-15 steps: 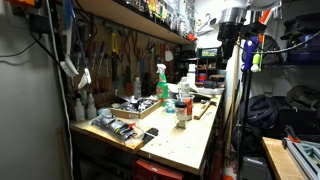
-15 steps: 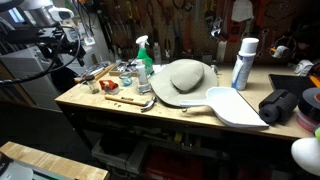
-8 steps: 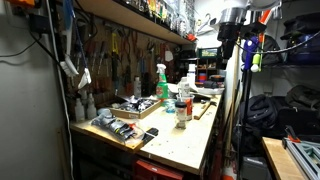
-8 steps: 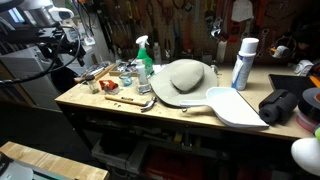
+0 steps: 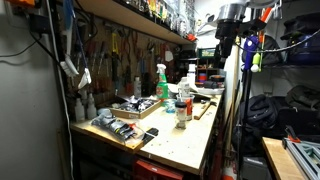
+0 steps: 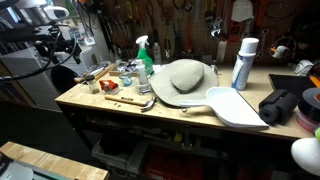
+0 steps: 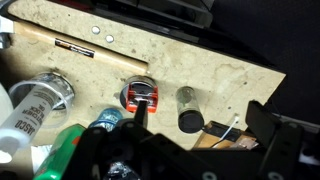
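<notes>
My gripper will shut on the capped top (image 5: 181, 106) (image 7: 190, 121) of the vial with the dark cap, which stands on the workbench next to the small red object.
My gripper (image 7: 202, 128) hangs open and empty, high above the end of a wooden workbench (image 7: 230, 75). It shows in both exterior views, near the top of the frame (image 5: 227, 42) (image 6: 62, 42). In the wrist view, a small red object (image 7: 141, 96) and a dark-capped vial (image 7: 187, 108) lie on the bench far below the fingers. A white can (image 7: 35, 105), a green spray bottle (image 7: 62, 160) and a wooden tool handle (image 7: 70, 45) lie nearby.
The bench holds a green spray bottle (image 6: 144, 62), a grey domed hat (image 6: 186, 78), a white can (image 6: 243, 63), a white flat scoop (image 6: 235, 105), a stubby black object (image 6: 283, 105) and a tray of tools (image 5: 120, 128). A shelf (image 5: 130, 18) and hanging tools line the wall.
The arm and gripper have moved slightly left. Nothing on the bench has moved.
</notes>
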